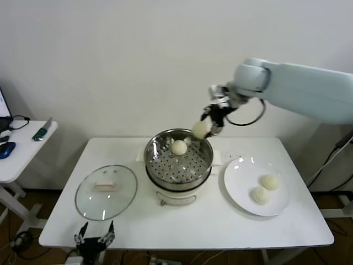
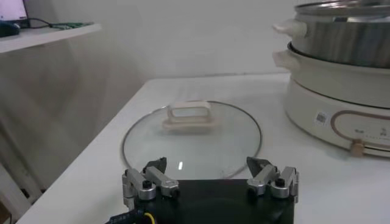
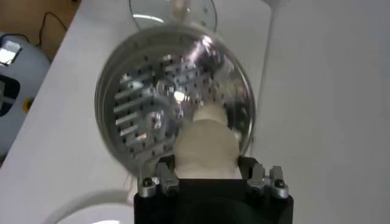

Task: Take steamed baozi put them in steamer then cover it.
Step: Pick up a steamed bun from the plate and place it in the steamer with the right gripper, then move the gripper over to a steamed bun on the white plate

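Observation:
The baozi, still held above the steamer's far rim, will be released from my right gripper on the steamer's perforated bottom (image 1: 161,161) (image 3: 186,79), between the baozi there and the side of the glass cover.
My right gripper (image 1: 205,129) is shut on a cream-white baozi (image 1: 199,129) and holds it above the far right rim of the steel steamer (image 1: 165,167); the held baozi (image 3: 206,149) fills the gap between the jaws in the right wrist view. One baozi (image 1: 179,147) lies on the steamer's perforated floor (image 3: 140,115), and it (image 3: 210,112) shows there beyond the held one. Two baozi (image 1: 269,181) (image 1: 260,195) lie on the white plate (image 1: 237,182). The glass cover (image 1: 106,192) lies flat to the steamer's left, handle (image 2: 189,115) up. My left gripper (image 1: 95,234) is open and empty at the front edge near the cover (image 2: 192,141).
The steamer sits on a white electric pot base (image 2: 341,115) in the table's middle. A white side table (image 1: 22,146) with a blue object and a green-handled tool stands to the left. The wall is close behind the table.

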Controlling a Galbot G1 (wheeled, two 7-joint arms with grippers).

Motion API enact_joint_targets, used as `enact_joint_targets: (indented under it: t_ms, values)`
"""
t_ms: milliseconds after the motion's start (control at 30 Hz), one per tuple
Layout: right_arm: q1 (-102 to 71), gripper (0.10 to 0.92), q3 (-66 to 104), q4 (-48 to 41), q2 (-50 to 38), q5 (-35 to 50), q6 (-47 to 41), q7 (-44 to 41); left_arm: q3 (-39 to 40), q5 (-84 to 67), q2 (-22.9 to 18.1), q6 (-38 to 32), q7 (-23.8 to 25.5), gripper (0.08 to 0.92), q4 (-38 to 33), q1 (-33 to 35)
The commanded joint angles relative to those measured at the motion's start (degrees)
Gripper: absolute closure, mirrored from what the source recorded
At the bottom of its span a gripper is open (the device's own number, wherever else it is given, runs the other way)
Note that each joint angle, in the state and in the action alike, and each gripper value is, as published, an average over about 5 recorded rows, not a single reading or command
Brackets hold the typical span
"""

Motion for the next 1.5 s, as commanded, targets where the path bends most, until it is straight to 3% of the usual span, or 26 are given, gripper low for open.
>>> enact_joint_targets:
  t_ms: [33,300,967,1067,1233,1500]
  values:
    - [-3.6,0.347,0.6,-4.0,15.2,2.0,-2.4,3.4,-0.2,-0.2,0.1,0.0,0.0,0.177,-0.2,0.0]
    - [-13.8,0.347,0.5,-13.5,20.6,-4.0,-2.5,3.5,-0.8,-0.2,0.2,-0.2,-0.3,0.177,0.1,0.1]
    - [-18.9,0.347,0.5,-15.2,19.6,-7.9,-4.9,7.0,-0.7,-0.3,0.2,-0.4,-0.4,0.177,0.2,-0.3]
    - [-18.3,0.312,0.4,-14.6,19.1,-7.9,-4.5,6.7,-0.6,-0.3,0.1,-0.4,-0.5,0.177,0.1,-0.2]
    - [-15.9,0.214,0.0,-12.3,17.1,-8.0,-3.0,5.1,-0.6,-0.3,0.1,-0.4,-0.6,0.177,-0.1,-0.1]
    - [-3.9,0.203,-1.3,-5.6,4.9,-4.7,0.8,0.0,-0.7,-0.1,-0.3,-0.3,-0.6,0.177,-0.5,-0.2]
